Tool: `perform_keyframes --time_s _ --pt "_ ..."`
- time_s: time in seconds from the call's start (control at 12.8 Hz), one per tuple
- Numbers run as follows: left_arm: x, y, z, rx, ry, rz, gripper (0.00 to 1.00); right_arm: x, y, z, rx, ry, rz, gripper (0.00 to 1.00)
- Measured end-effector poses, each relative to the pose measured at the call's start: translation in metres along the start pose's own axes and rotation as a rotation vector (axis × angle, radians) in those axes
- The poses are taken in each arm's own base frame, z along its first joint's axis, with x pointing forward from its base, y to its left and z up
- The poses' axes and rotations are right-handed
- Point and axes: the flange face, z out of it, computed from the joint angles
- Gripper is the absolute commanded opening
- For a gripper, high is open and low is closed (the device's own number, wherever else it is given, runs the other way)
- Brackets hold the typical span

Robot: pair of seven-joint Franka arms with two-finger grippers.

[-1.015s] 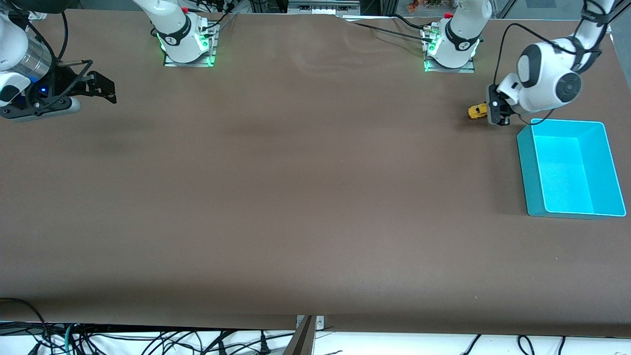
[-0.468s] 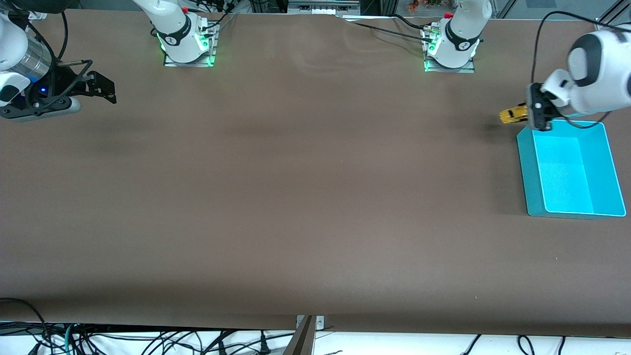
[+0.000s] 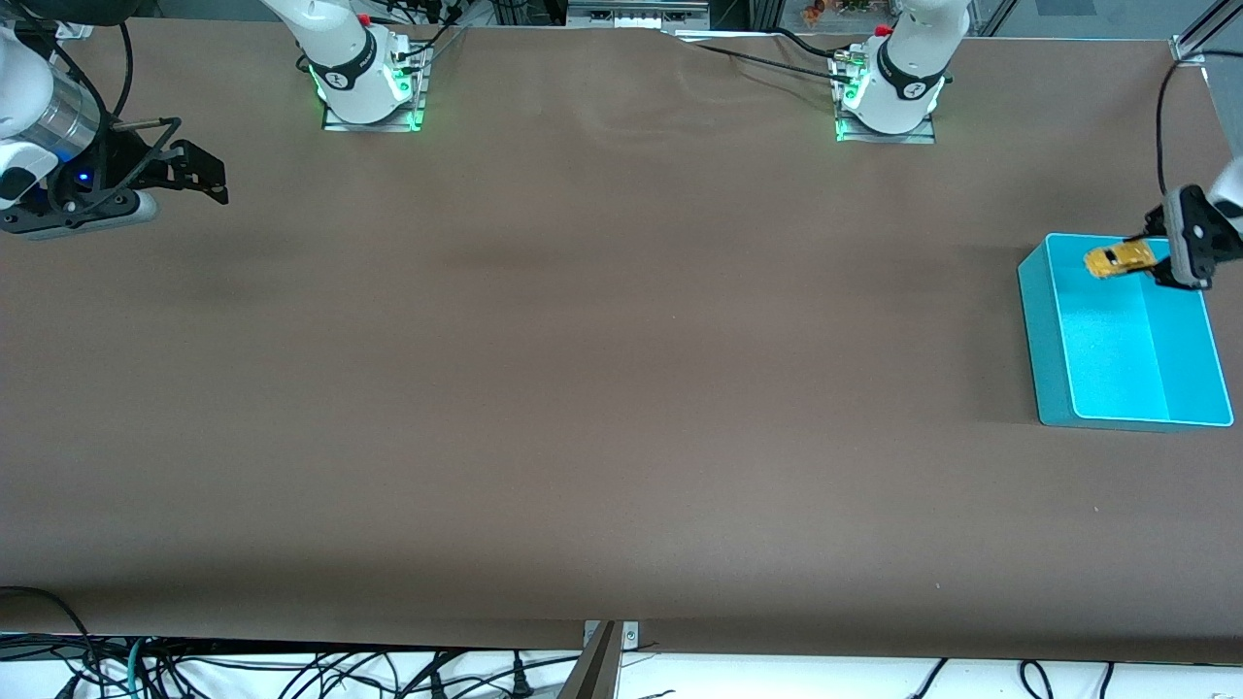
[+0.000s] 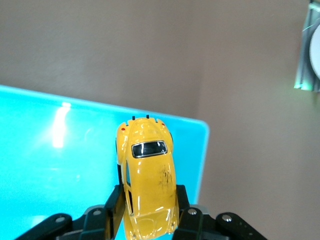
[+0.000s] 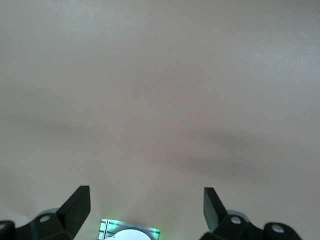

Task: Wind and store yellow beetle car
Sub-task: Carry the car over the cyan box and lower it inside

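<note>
My left gripper should release the yellow beetle car on the turquoise bin's bottom, next to the bin's side (image 3: 1085, 337) that faces the middle of the table.
My left gripper (image 3: 1156, 264) is shut on the yellow beetle car (image 3: 1119, 259) and holds it in the air over the end of the turquoise bin (image 3: 1044, 340) that lies toward the robot bases. In the left wrist view the car (image 4: 148, 176) sits between my two black fingers (image 4: 114, 210), with the bin (image 4: 50, 150) below it. My right gripper (image 3: 199, 180) is open and empty above the table at the right arm's end, where that arm waits. In the right wrist view its fingers (image 5: 77, 205) stand wide apart over bare table.
The bin holds nothing inside and stands at the left arm's end of the brown table (image 3: 583, 369). The two arm bases (image 3: 364, 83) stand along the table's edge by the robots. Cables hang below the table edge nearest the camera.
My left gripper has carried the yellow car from over the bare table beside the bin to over the bin's end. The right arm has not moved.
</note>
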Motion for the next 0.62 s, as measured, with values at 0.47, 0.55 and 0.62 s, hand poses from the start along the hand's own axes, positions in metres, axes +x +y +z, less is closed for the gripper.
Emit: perform_keyframes --time_s 0.47,0.55,0.62 --pt "-0.007 -0.062 0.044 0.038 0.001 0.131 0.04 0.008 0.001 0.003 0.001 0.004 -0.001 1.0" --pt "-0.005 -0.069 0.055 0.044 0.0 0.163 0.04 0.012 0.002 0.004 0.002 0.002 -0.001 1.0" --pt "-0.002 -0.075 0.067 0.047 0.001 0.193 0.05 0.015 0.003 0.005 0.004 0.001 -0.001 1.0"
